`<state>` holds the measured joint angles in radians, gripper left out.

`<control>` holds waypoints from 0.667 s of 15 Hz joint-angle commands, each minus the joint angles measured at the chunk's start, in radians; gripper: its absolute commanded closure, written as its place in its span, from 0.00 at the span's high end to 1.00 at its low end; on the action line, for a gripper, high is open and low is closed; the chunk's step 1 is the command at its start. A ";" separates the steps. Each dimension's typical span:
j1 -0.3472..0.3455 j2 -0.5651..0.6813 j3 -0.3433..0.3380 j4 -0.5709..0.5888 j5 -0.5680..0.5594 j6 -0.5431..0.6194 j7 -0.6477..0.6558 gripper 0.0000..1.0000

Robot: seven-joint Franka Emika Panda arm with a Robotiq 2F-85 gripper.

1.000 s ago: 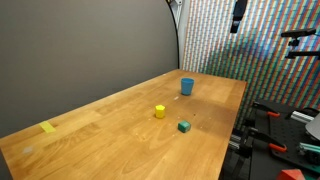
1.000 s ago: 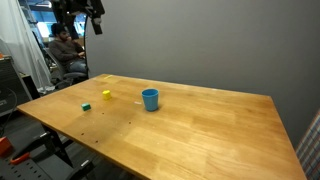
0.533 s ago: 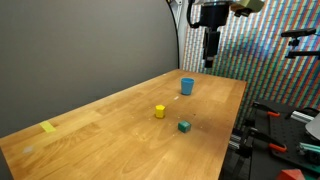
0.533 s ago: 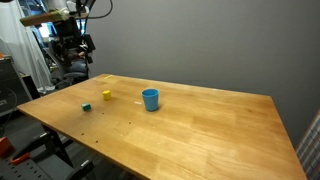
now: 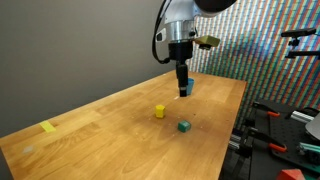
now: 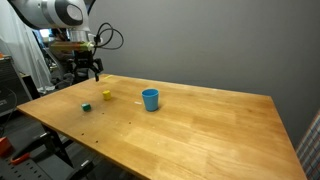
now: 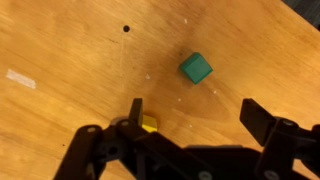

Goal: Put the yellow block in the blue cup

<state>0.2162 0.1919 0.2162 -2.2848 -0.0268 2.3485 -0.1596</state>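
Note:
The yellow block near the green cube is next for my gripper, which should go to it and close on the yellow block's opposite sides [image 5: 159, 111] [image 7: 149, 122].
The yellow block [image 5: 159, 111] sits on the wooden table, also in an exterior view [image 6: 106, 95]. In the wrist view the yellow block [image 7: 148, 124] lies just beside my left finger, partly hidden by it. The blue cup [image 6: 150, 99] stands upright and apart from the blocks; in an exterior view the blue cup [image 5: 190, 89] is partly hidden behind my gripper [image 5: 183, 82]. My gripper [image 7: 195, 112] is open and empty, hovering above the table over the blocks; it also shows in an exterior view [image 6: 88, 70].
A small green cube [image 7: 196, 68] lies near the yellow block, seen in both exterior views [image 5: 184, 126] [image 6: 86, 106]. A flat yellow tape patch [image 5: 48, 127] is at the far end of the table [image 6: 210, 120]. Stands and clutter surround the table edges.
The arm has swung in and come down from high above toward the table, now hovering over the blocks. The blocks and cup have not moved.

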 commanded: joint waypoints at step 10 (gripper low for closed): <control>-0.007 0.324 0.002 0.288 -0.025 0.026 -0.055 1.00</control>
<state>0.2161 0.4733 0.2151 -2.0443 -0.0465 2.3620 -0.1932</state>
